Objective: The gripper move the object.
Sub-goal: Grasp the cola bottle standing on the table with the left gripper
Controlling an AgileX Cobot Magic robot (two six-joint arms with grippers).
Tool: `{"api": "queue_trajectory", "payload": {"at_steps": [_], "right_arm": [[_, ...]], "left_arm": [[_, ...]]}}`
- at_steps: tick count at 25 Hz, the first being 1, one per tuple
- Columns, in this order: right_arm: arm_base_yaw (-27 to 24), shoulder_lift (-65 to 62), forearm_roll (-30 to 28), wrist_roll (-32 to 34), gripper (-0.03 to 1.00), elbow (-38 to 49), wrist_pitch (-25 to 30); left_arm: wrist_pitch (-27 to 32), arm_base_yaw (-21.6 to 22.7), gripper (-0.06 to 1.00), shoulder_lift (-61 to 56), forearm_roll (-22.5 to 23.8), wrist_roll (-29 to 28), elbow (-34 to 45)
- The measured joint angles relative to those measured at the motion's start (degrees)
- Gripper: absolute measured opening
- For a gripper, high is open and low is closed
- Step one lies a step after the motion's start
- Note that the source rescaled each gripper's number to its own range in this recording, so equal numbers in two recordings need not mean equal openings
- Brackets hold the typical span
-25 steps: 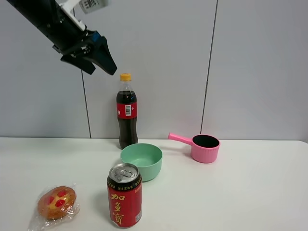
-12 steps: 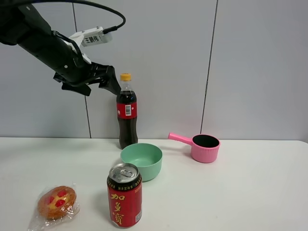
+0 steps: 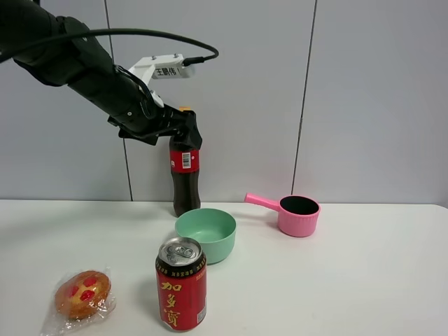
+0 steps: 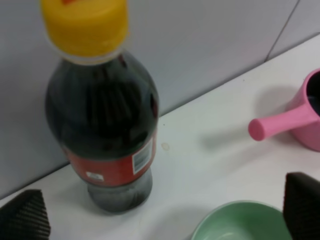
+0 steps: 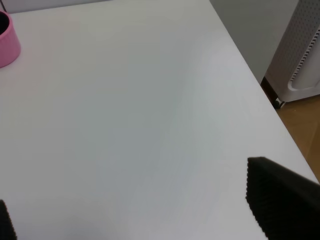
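Observation:
Next, my left gripper moves down to the red label (image 3: 185, 161) (image 4: 112, 170) of the cola bottle, far below its yellow cap, and closes there.
The cola bottle (image 3: 185, 178), tall, with a red label and a yellow cap, stands upright at the back of the white table by the wall. My left gripper (image 3: 187, 133) is at the bottle's neck and shoulder and covers most of the cap. In the left wrist view the bottle (image 4: 102, 125) stands close ahead, and the left gripper (image 4: 160, 212) is open, with one black fingertip (image 4: 22, 217) low at each side and nothing between them. My right gripper (image 5: 142, 212) is open and empty over bare table; it does not show in the exterior view.
A green bowl (image 3: 206, 234) sits just in front of the bottle. A red can (image 3: 181, 283) stands nearer the front. A pink scoop cup (image 3: 297, 213) lies at the right, a wrapped bun (image 3: 82, 295) at the front left. The table's right edge (image 5: 250, 70) borders a white appliance (image 5: 305, 60).
My left arm has come down and to the right from high at the upper left, bringing its gripper near the bottle's top. The bottle and the other things have not moved.

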Motion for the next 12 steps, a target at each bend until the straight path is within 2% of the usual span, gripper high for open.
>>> {"api": "queue_trajectory", "payload": {"at_steps": [5,8,9,12], "right_arm": [[0.00,0.00,0.00,0.00,1.00,0.00,0.00],[0.00,0.00,0.00,0.00,1.00,0.00,0.00],[0.00,0.00,0.00,0.00,1.00,0.00,0.00],[0.00,0.00,0.00,0.00,1.00,0.00,0.00]], "left_arm": [[-6.49,0.00,1.00,2.30,2.52,-4.24,0.00],[-7.86,0.00,1.00,2.97,5.22,-9.07,0.00],[-7.86,0.00,1.00,2.97,5.22,-9.07,0.00],[-9.43,0.00,1.00,3.60,8.11,-15.36,0.00]]}}
